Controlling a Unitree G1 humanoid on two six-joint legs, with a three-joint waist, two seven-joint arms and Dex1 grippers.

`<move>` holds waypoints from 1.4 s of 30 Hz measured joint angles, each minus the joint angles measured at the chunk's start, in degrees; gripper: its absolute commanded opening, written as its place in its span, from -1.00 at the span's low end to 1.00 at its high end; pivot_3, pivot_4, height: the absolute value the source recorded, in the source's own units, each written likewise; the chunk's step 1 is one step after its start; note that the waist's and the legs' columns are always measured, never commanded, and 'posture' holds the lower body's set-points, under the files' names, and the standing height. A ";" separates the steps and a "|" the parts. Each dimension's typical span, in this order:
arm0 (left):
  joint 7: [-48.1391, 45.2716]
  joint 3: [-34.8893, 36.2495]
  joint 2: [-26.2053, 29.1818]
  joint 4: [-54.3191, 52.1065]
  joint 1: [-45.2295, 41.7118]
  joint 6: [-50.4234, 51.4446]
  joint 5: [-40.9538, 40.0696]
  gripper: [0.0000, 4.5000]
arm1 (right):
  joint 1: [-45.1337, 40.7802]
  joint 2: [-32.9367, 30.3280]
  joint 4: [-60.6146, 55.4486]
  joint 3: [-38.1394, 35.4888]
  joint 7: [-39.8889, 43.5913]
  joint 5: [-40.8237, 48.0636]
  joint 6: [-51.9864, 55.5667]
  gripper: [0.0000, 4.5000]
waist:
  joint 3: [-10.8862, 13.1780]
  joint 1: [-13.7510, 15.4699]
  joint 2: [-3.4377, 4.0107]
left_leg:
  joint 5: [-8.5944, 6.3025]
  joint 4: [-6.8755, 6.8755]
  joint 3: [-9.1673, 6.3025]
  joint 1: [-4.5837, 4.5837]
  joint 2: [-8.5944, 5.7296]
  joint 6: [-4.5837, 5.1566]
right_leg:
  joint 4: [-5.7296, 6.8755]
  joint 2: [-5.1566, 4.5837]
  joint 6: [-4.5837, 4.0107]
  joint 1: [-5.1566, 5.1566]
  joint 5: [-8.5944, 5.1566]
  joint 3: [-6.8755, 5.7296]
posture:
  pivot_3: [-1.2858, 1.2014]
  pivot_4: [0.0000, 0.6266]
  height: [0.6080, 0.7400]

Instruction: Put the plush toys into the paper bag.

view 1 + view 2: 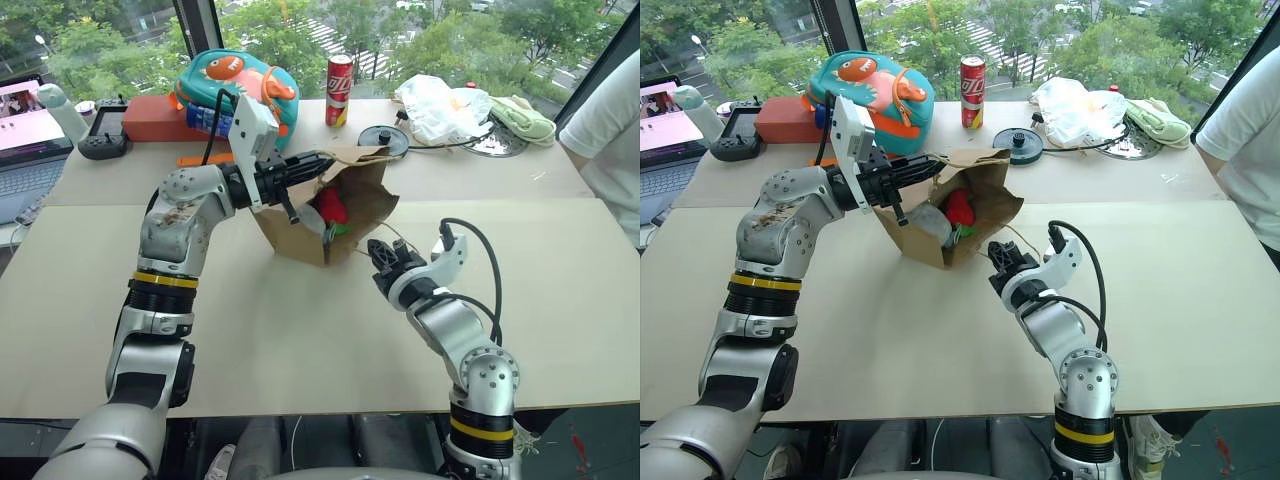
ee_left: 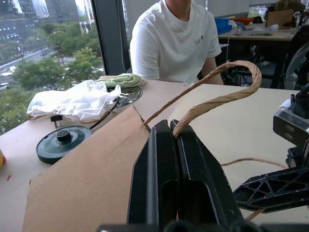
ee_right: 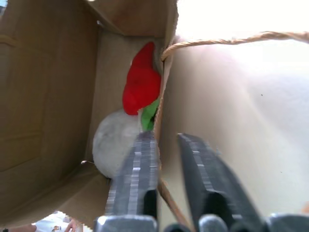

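Note:
I will release the brown paper bag with my left gripper, leaving it standing upright on the pale table [image 1: 331,267] between my two grippers.
The brown paper bag [image 1: 368,198] lies tipped on the table with its mouth toward me. My left gripper [image 1: 322,160] is shut on the bag's upper twine handle [image 2: 218,98] and holds the mouth up. Both plush toys are inside: the red one with a green end [image 3: 141,87] and the grey fuzzy one [image 3: 113,140]. My right gripper [image 3: 165,137] is at the mouth's near right side. Its fingers stand a little apart, both outside the bag, just short of its rim, by the lower twine handle.
At the back of the table are a teal fish backpack [image 1: 235,85], a red can [image 1: 339,90], a black round lid [image 1: 383,138] and a white plastic bag [image 1: 440,108]. A person in a white shirt [image 1: 612,130] sits at the right. A laptop [image 1: 25,135] stands far left.

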 measured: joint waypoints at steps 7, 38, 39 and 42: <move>0.57 0.03 -0.27 0.08 -0.23 -0.03 -0.03 -1.00 | -7.40 -5.92 -0.52 0.67 2.52 -6.50 0.48 -0.97 | 0.00 0.03 0.00 | 0.00 0.05 0.00 0.01 0.00 0.00 | 0.06 0.02 0.00 0.00 0.00 0.00 | 0.03 -0.52 0.98; 7.23 7.38 -2.33 -0.14 6.71 12.29 -10.31 -0.74 | -21.49 -18.85 -7.33 6.42 10.71 -11.59 18.06 -0.03 | 0.00 1.22 0.00 | 0.00 0.15 -0.02 0.00 -0.01 0.00 | 0.14 -0.01 -0.02 0.00 0.01 -0.03 | 0.03 -0.52 0.98; 7.25 7.34 -2.35 -0.35 6.76 12.41 -10.34 -0.69 | -21.48 -18.84 -7.22 6.42 10.80 -11.60 18.19 0.09 | 0.00 1.23 0.00 | 0.00 0.14 -0.02 -0.01 -0.01 0.00 | 0.14 0.00 -0.02 0.00 0.01 -0.03 | 0.03 -0.52 0.98; 7.25 7.01 -2.53 -2.04 7.13 13.72 -11.09 -0.20 | -21.48 -18.54 -7.22 6.40 11.16 -11.50 19.06 0.57 | 0.00 1.23 0.00 | 0.00 0.13 -0.02 -0.01 0.00 0.00 | 0.15 0.00 -0.02 0.00 0.01 -0.03 | 0.03 -0.52 0.98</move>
